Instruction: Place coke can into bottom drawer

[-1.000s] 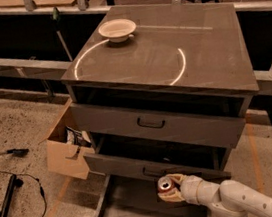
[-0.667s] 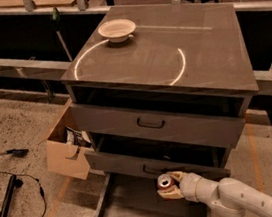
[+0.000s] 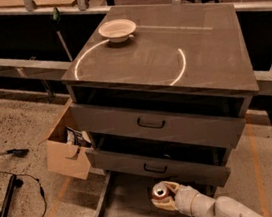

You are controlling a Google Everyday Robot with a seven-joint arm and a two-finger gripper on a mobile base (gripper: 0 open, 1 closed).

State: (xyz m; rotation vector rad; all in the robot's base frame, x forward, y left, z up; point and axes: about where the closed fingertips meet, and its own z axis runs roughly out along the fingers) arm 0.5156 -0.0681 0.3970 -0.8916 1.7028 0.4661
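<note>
Next, my gripper puts the coke can down on the bottom drawer's inside [image 3: 158,206], in front of the middle drawer's handle.
The coke can [image 3: 160,191], red with a silver top, stands upright inside the open bottom drawer [image 3: 121,210], toward its right side. My gripper [image 3: 162,198] comes in from the lower right on a white arm, and its pale fingers [image 3: 168,206] wrap the can. The can sits low in the drawer; I cannot tell if it touches the drawer floor. The drawer is pulled out below the middle drawer [image 3: 157,167] of the grey cabinet.
A white bowl [image 3: 117,30] sits on the cabinet top [image 3: 193,47]. The top drawer [image 3: 153,122] and the middle drawer are slightly ajar. A cardboard box [image 3: 65,145] stands left of the cabinet. Black cables [image 3: 15,185] lie on the floor at left.
My gripper with the can has moved a little to the left and down into the bottom drawer. Nothing else has moved.
</note>
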